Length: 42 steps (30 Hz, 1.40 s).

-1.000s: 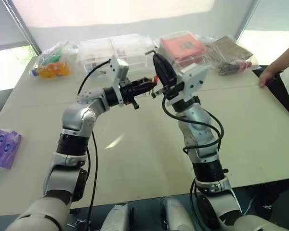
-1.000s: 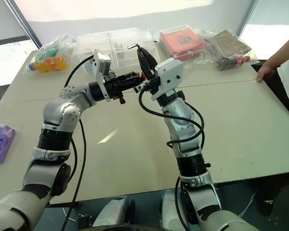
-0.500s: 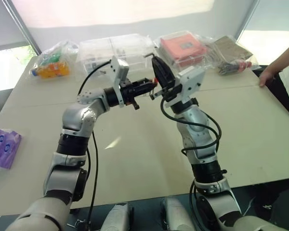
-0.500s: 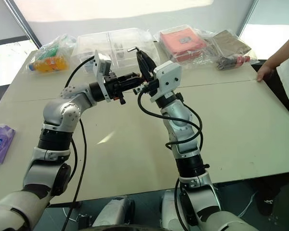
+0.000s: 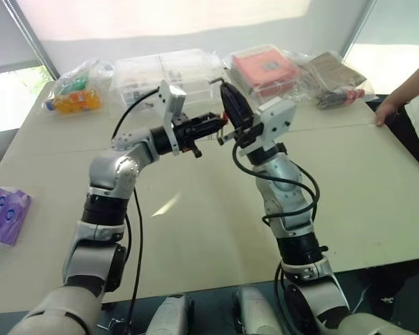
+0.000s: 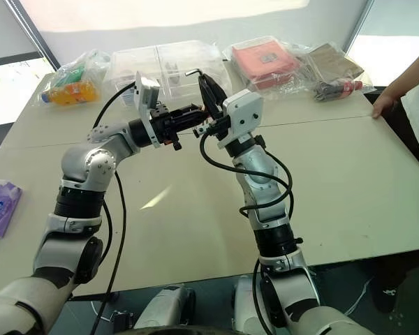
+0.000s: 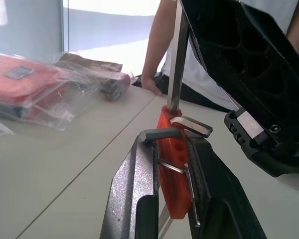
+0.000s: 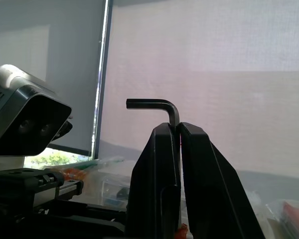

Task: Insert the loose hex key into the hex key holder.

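Observation:
The hex key holder, now held up above the table, will be put down by my left gripper on the bare table [image 5: 235, 177] between my arms, just nearer than the seam.
My left gripper [image 7: 172, 137] is shut on the hex key holder [image 7: 172, 169], a small orange-red block with short dark keys sticking out, held up above the table [image 5: 195, 230]. My right gripper [image 8: 179, 127] points upward and is shut on the loose hex key [image 8: 154, 103], whose bent end juts out above the fingertips. In the left wrist view the key's straight shaft [image 7: 177, 59] runs down to the top of the orange block; how deep it sits there is hidden. The two grippers meet in mid-air, left gripper [image 5: 220, 125] beside right gripper [image 5: 227, 94].
Along the table's far edge lie a bag of colourful items [image 5: 77, 94], clear plastic boxes [image 5: 167, 70], a flat orange-red box in a bag [image 5: 265, 66] and bagged dark tools [image 5: 335, 80]. A purple pack [image 5: 7, 213] lies at the left. A person's hand [image 5: 387, 108] rests at the right edge.
The right forearm has edged slightly to the left. Both grippers keep their holds and stay where they were.

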Motion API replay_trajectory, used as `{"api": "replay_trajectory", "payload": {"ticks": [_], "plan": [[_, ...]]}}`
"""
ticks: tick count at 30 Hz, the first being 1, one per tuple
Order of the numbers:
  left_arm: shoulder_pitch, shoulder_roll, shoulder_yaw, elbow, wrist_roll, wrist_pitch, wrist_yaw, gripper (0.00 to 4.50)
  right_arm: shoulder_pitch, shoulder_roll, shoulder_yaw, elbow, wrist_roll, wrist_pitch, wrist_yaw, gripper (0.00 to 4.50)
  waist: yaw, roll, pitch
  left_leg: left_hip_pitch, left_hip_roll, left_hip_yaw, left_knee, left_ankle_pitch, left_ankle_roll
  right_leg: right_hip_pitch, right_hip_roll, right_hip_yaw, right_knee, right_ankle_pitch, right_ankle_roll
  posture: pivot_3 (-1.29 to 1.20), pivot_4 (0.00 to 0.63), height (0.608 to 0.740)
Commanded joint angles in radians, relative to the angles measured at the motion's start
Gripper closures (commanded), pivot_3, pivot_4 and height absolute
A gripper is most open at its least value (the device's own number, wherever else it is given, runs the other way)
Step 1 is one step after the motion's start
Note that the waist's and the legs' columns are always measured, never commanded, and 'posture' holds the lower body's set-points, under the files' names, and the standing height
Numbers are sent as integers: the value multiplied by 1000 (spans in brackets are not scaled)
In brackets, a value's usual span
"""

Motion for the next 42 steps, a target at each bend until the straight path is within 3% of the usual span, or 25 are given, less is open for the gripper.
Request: {"api": "replay_trajectory", "payload": {"ticks": [1,7,8,14,20,24,32,42], "plan": [[-24,5,45,-48,-33,-1,3,4284,7,-2,-20,-5,-2,-18,-14,4479,0,0,0,0,0,0,0,0,0,0,0,0,0,0,0,0,150,740],[-28,5,47,-47,-31,1,9,4284,70,-38,-15,-33,-3,12,9,4479,2,0,0,0,0,0,0,0,0,0,0,0,0,0,0,0,150,740],[-27,4,46,-48,-31,2,11,4284,87,-47,-15,-43,-3,17,15,3789,4,0,0,0,0,0,0,0,0,0,0,0,0,0,0,0,150,740],[-15,2,41,-59,-29,9,19,4284,212,-133,-40,-153,27,46,64,906,6,0,0,0,0,0,0,0,0,0,0,0,0,0,0,0,150,740],[24,-16,12,-80,-38,47,24,4284,561,-353,-224,-388,137,162,161,906,14,0,0,-1,-2,0,1,-1,2,2,-1,0,-3,0,0,0,150,740],[43,-61,-29,-61,-43,76,19,4284,664,-418,-314,-418,158,183,179,906,10,0,0,3,0,1,1,-4,7,5,1,1,-2,0,0,0,150,740],[31,-275,-77,156,-21,109,81,4284,671,-441,-360,-432,147,196,165,906,17,0,0,3,0,1,1,-3,6,7,1,1,-3,0,0,0,150,740],[-25,-441,113,428,-124,273,234,4284,714,-413,-330,-488,108,200,123,906,15,0,0,3,0,0,1,-3,6,7,1,1,-3,0,0,0,150,740]]}}
